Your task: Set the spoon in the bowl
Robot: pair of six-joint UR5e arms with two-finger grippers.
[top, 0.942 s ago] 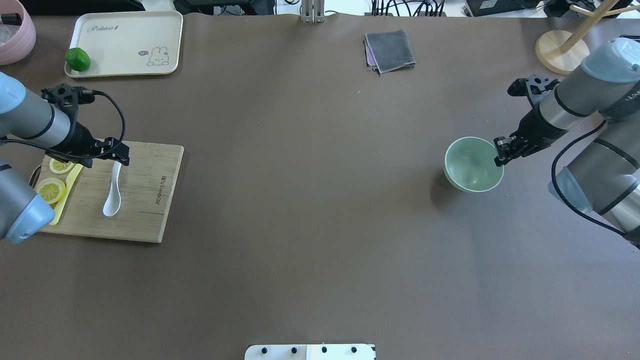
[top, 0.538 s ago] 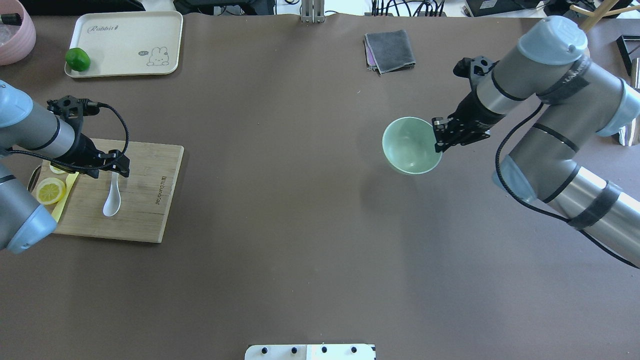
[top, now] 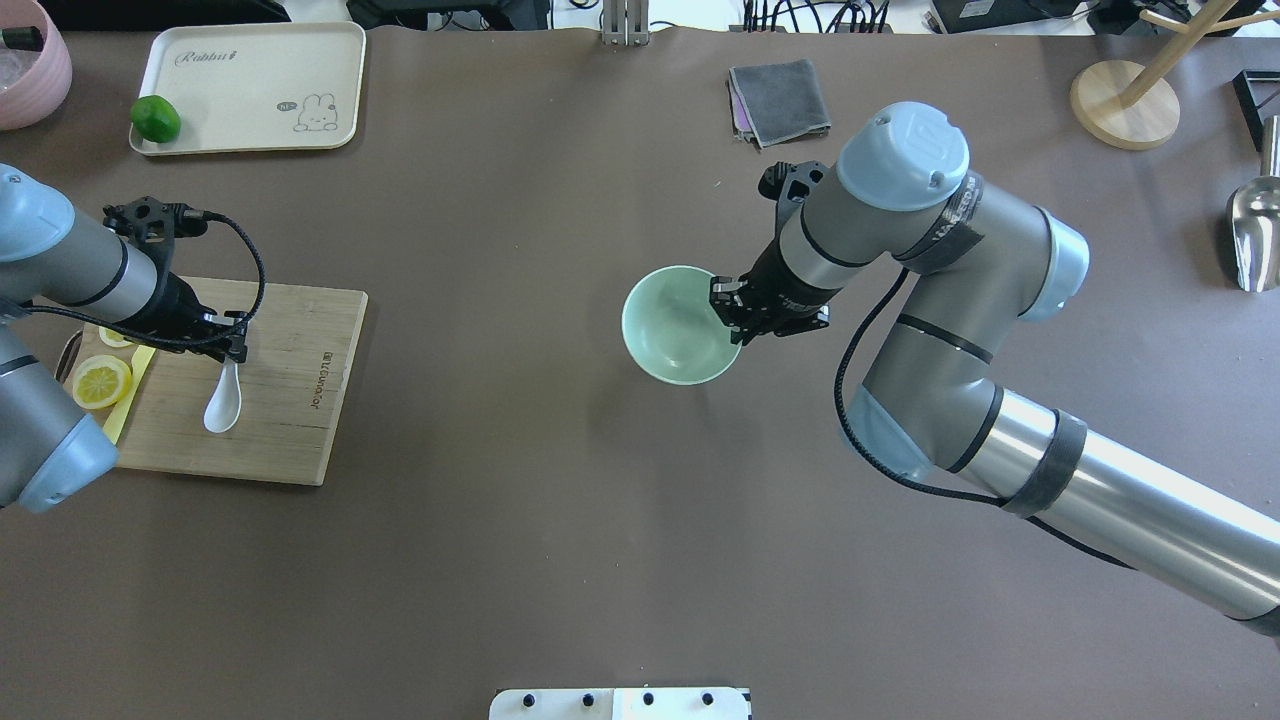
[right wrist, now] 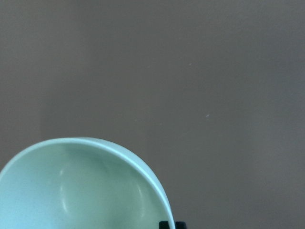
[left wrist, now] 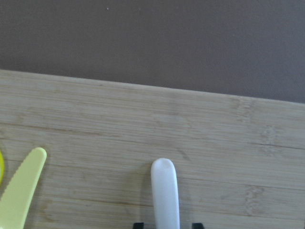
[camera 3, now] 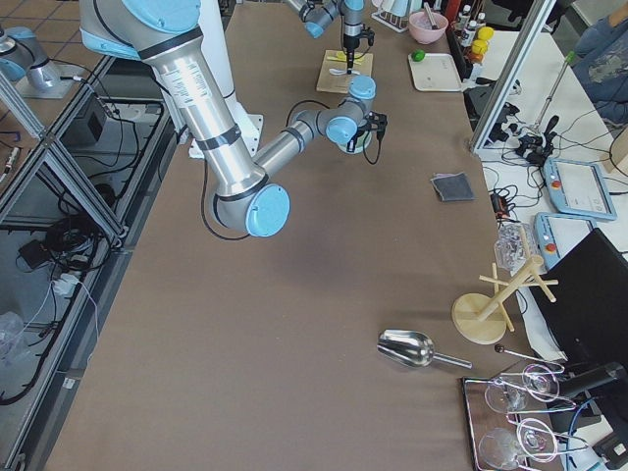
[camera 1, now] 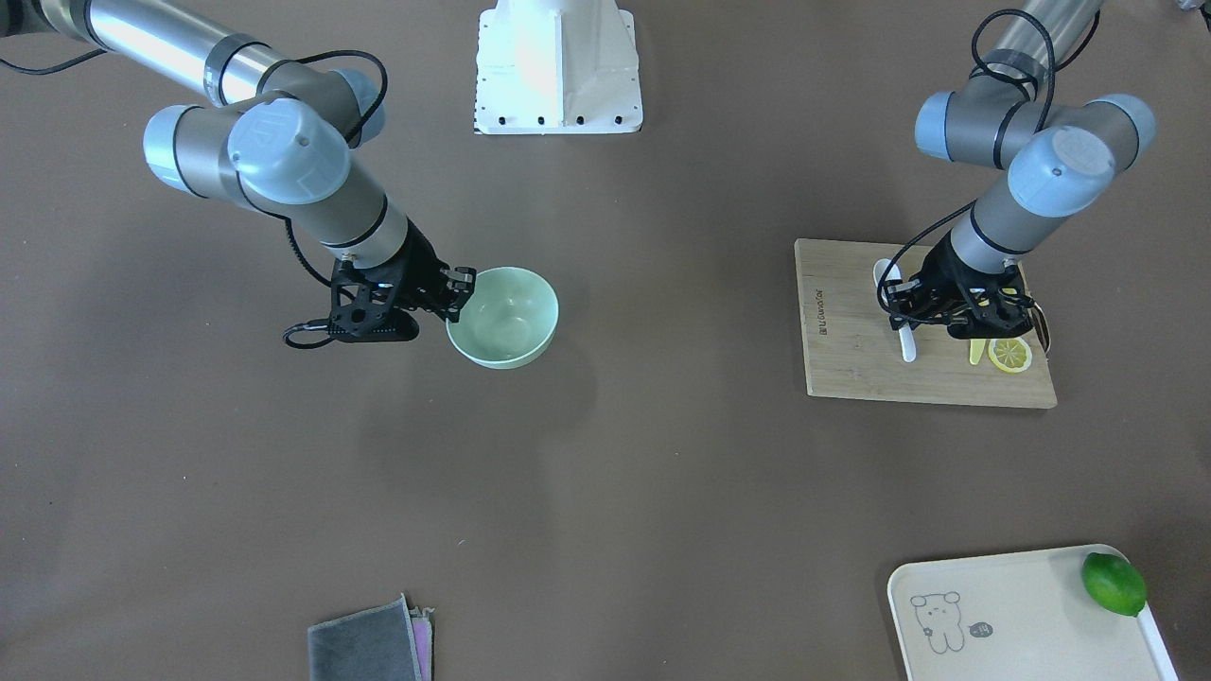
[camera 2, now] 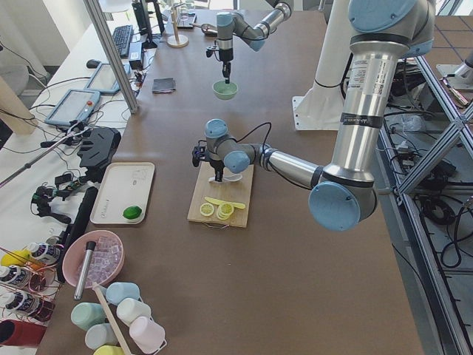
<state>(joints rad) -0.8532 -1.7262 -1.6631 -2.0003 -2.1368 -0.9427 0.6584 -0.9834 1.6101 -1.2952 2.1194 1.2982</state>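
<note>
The robot's left gripper should release the white spoon inside the mint-green bowl, on the bare table [camera 1: 580,293] close to the white stand.
The white spoon [top: 222,408] lies on a bamboo cutting board [top: 290,420] at the table's left. My left gripper [top: 232,350] is down over its handle. In the left wrist view the handle [left wrist: 165,191] runs between the two fingertips [left wrist: 138,224] with a small gap on each side, so the gripper is open. The mint-green bowl [top: 680,325] hangs near the table's middle, upright, with my right gripper [top: 728,310] shut on its right rim. The front view shows that bowl [camera 1: 506,317] held by the right gripper [camera 1: 459,284], and the spoon's scoop [camera 1: 887,274] on the board.
Lemon slices [top: 100,382] and a yellow plastic knife [top: 125,405] share the board. A cream tray [top: 250,85] with a lime [top: 155,118] sits far left, a grey cloth [top: 780,100] far centre, a wooden stand [top: 1125,100] and a metal scoop [top: 1255,235] at right.
The right arm has carried the bowl from the table's right side leftward to near the middle. The left gripper has come down and slightly back onto the spoon's handle.
</note>
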